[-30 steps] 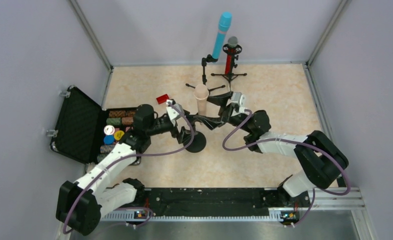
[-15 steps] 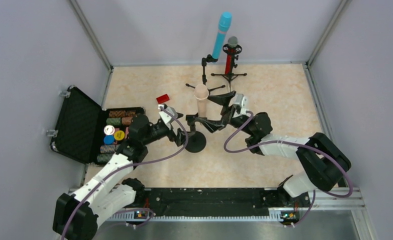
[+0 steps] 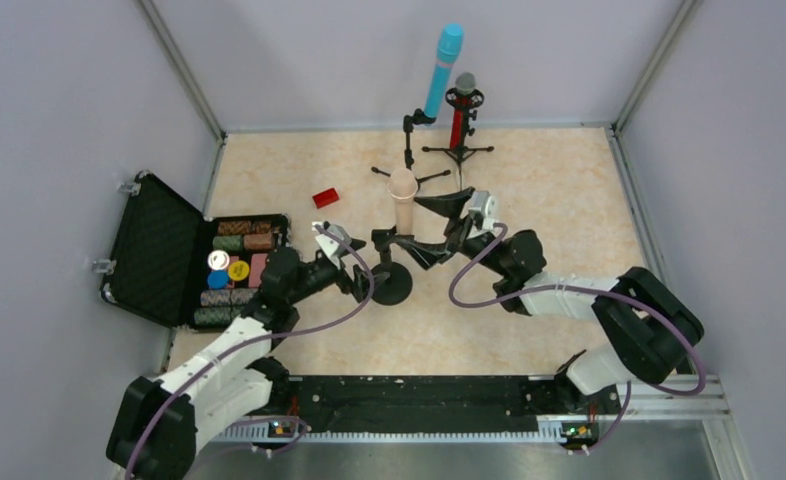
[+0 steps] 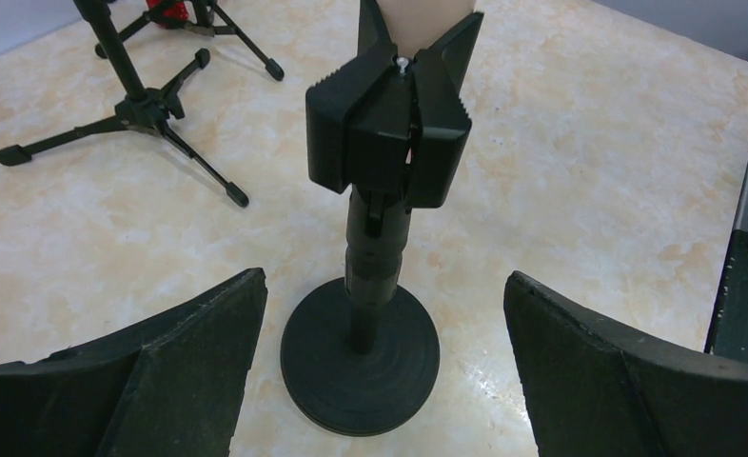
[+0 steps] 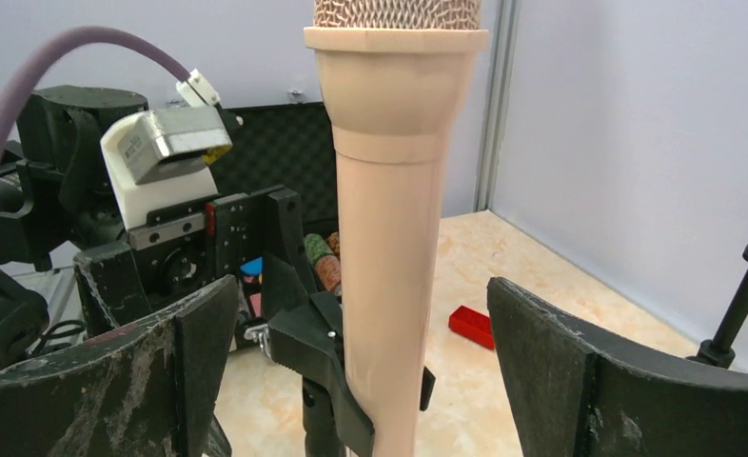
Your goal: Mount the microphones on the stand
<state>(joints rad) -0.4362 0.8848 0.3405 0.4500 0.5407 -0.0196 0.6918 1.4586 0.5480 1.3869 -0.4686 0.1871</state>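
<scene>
The clip sits low above the round base, so my left gripper needs to grip just below the clip [image 4: 378,225] and raise it while my right gripper steadies the post.
The peach-pink microphone [image 3: 403,198] stands upright in the clip [image 3: 393,243] of a round-based stand [image 3: 391,286]. My right gripper [image 3: 437,229] is open just right of it, its fingers either side of the microphone [image 5: 386,238] without touching it. My left gripper [image 3: 362,270] is open to the left of the stand, facing its post and base [image 4: 361,357]. The cyan-blue microphone [image 3: 443,70] sits on a tripod stand [image 3: 409,135] at the back. Beside it, the red microphone [image 3: 459,118] is on another tripod [image 3: 458,152].
An open black case [image 3: 154,250] with poker chips [image 3: 231,268] lies at the left. A small red block [image 3: 325,197] rests on the table behind the left gripper. Tripod legs [image 4: 132,119] spread close behind the round stand. Walls enclose three sides.
My right gripper has stayed open around the peach-pink microphone, which stays in the clip. The left arm has lowered a little beside the stand.
</scene>
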